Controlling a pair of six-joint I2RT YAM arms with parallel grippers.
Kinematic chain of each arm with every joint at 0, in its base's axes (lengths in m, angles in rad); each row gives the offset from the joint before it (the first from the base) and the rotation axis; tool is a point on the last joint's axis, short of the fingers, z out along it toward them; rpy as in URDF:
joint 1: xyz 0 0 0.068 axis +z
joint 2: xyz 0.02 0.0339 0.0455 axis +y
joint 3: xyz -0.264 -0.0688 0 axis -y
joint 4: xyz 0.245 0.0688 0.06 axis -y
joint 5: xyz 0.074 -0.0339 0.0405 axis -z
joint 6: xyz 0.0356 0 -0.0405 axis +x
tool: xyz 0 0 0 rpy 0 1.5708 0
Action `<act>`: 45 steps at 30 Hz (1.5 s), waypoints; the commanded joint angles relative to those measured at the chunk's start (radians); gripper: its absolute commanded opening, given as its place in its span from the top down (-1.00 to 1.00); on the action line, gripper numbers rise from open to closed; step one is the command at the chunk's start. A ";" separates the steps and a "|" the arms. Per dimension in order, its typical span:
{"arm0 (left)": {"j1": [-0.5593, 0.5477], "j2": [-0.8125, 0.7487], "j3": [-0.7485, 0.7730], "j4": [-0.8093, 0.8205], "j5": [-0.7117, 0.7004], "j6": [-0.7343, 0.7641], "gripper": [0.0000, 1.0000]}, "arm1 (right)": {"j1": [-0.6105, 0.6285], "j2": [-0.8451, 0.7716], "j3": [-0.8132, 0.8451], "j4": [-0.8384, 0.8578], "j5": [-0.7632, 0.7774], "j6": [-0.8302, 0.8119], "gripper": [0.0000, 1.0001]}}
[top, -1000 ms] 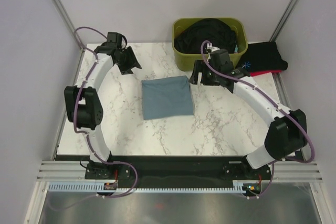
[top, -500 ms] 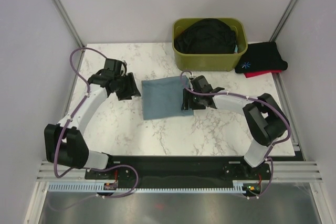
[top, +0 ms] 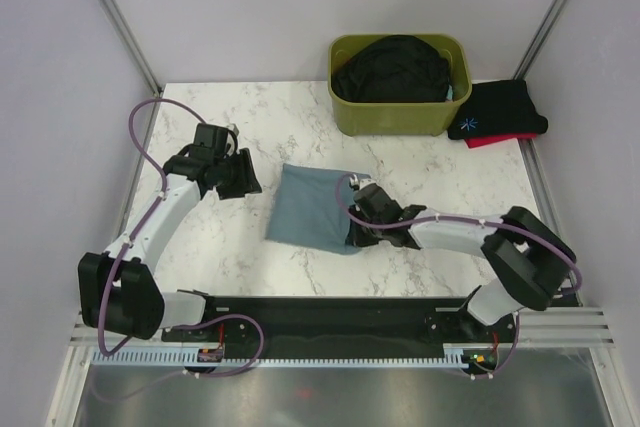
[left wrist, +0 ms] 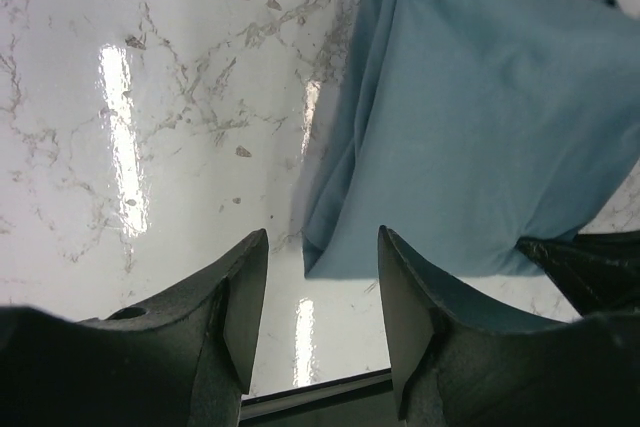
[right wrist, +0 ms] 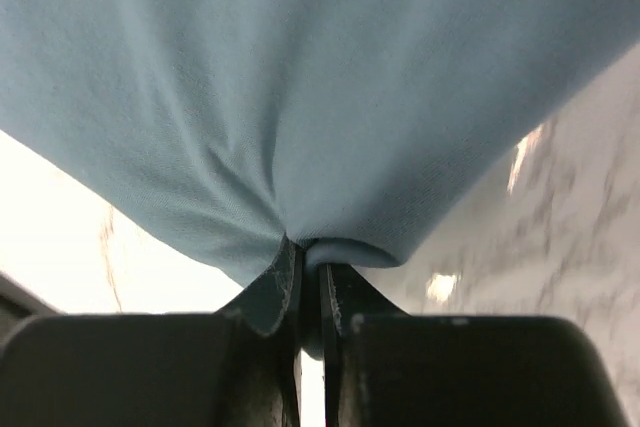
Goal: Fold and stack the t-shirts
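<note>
The near edge of the teal-blue t-shirt is pinched in my right gripper, which should open and take the far corner (top: pixel 364 176) nearest the bin before I carry the t-shirt to the stack.
A folded dusty teal-blue t-shirt (top: pixel 308 209) (left wrist: pixel 480 127) (right wrist: pixel 320 77) lies mid-table, its right side bunched and pulled toward the near edge. My right gripper (top: pixel 352 228) (right wrist: pixel 310 257) is shut on that right edge, with cloth pinched between the jaws. My left gripper (top: pixel 245 175) (left wrist: pixel 323 247) hovers open just left of the shirt's left corner, holding nothing. A folded black t-shirt with small blue print (top: pixel 505 110) rests on a red one (top: pixel 495 140) at the back right. More black t-shirts (top: pixel 392 69) fill the bin.
The olive-green bin (top: pixel 345 107) stands at the back, right of centre. The marble table (top: pixel 240 247) ends at a black strip along the near edge, close to the pinched cloth. Grey walls close in both sides.
My right gripper dropped from beside the bin to the shirt's right edge, shut on it and dragged it toward the near edge. My left arm swung down toward the shirt's left side.
</note>
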 commanded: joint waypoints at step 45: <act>0.000 -0.130 -0.102 0.039 0.028 0.089 -0.06 | -0.355 -0.068 0.087 0.031 -0.198 -0.120 -0.96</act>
